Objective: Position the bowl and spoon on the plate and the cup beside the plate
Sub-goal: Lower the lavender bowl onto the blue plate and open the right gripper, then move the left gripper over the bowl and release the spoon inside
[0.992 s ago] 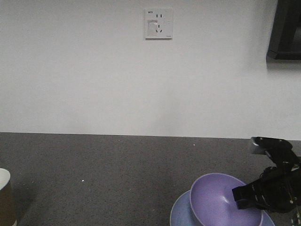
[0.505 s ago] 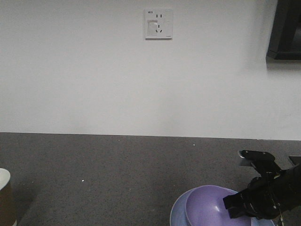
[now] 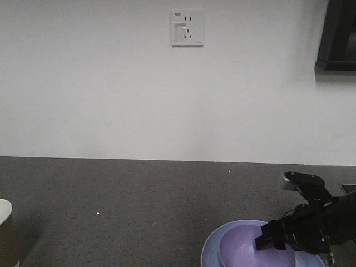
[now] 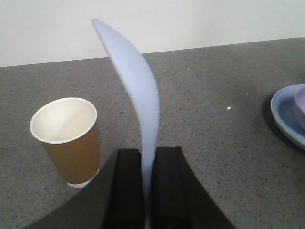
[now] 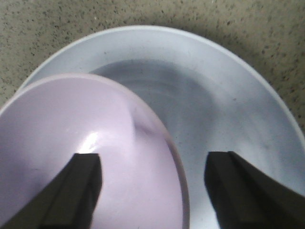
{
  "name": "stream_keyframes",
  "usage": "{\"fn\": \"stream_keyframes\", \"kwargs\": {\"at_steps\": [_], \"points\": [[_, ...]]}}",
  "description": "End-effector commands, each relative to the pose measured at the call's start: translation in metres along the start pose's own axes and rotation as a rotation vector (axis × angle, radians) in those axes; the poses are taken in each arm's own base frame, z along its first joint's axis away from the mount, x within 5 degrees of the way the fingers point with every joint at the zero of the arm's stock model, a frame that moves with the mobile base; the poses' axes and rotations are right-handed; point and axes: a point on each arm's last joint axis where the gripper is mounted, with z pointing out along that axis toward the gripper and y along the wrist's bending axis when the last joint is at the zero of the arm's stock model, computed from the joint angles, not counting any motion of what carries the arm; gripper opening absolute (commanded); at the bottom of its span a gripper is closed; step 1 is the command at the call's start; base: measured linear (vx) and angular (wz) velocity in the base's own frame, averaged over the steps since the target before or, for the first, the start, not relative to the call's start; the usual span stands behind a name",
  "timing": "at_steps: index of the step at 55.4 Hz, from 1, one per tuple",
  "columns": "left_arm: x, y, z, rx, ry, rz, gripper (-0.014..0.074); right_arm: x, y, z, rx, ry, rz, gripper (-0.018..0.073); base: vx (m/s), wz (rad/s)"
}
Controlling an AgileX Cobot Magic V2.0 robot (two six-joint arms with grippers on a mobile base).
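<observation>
My left gripper has the pale blue spoon. Next, I let go of it inside the lavender bowl (image 3: 248,261) that sits on the light-blue plate.
The lavender bowl (image 5: 66,138) rests in the light-blue plate (image 5: 228,90), toward its left side. My right gripper (image 5: 155,162) is open and straddles the bowl's right rim, one finger over the bowl's inside, the other over the plate. In the front view the bowl (image 3: 239,251) and plate (image 3: 210,249) lie at the bottom right under the right gripper (image 3: 270,242). My left gripper (image 4: 147,160) is shut on the handle of the pale blue spoon (image 4: 138,90), which points away from it above the counter. The brown paper cup (image 4: 66,138) stands upright to its left.
The dark speckled counter (image 3: 139,200) runs back to a white wall with a socket (image 3: 187,28). A dark object (image 3: 336,36) hangs at the upper right. The cup (image 3: 4,231) shows at the front view's left edge, the plate (image 4: 286,112) at the left wrist view's right edge.
The right arm has come down and set the tilted bowl flat in the plate. The cup has not moved.
</observation>
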Motion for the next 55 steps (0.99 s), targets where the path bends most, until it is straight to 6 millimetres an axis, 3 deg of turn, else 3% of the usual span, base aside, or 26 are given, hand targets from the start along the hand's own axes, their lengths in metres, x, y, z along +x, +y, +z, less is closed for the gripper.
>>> {"fn": "stream_keyframes", "kwargs": {"at_steps": [1, 9, 18, 24, 30, 32, 44, 55], "points": [[-0.015, -0.002, -0.005, 0.018, -0.097, -0.010, -0.0003, -0.018, 0.013, -0.040, 0.024, -0.187, -0.064, 0.0589, 0.00, 0.00], [-0.021, -0.002, -0.006, 0.018, -0.107, -0.007, -0.0001, -0.017, 0.030, -0.083, 0.042, -0.303, -0.122, 0.0586, 0.00, 0.00], [-0.049, -0.006, 0.003, 0.023, -0.037, 0.096, 0.0000, 0.001, 0.056, -0.139, 0.024, -0.398, -0.194, 0.0522, 0.00, 0.00], [-0.073, -0.016, 0.023, 0.105, 0.042, 0.180, 0.0000, 0.016, 0.070, -0.173, 0.036, -0.483, -0.247, 0.0349, 0.00, 0.00], [-0.093, -0.031, 0.053, 0.230, 0.092, 0.205, 0.0000, 0.035, 0.080, -0.197, 0.051, -0.564, -0.277, 0.0080, 0.00, 0.00], [-0.099, -0.036, 0.067, 0.275, 0.108, 0.211, 0.0000, 0.044, 0.082, -0.201, 0.052, -0.577, -0.281, -0.0017, 0.00, 0.00], [-0.119, -0.069, 0.139, 0.524, 0.212, 0.171, 0.0000, 0.084, 0.078, -0.197, 0.091, -0.576, -0.253, -0.0012, 0.00, 0.00], [-0.115, -0.123, 0.196, 0.672, 0.315, 0.224, 0.0000, 0.102, 0.072, -0.200, 0.182, -0.579, -0.260, -0.0011, 0.00, 0.00]]}}
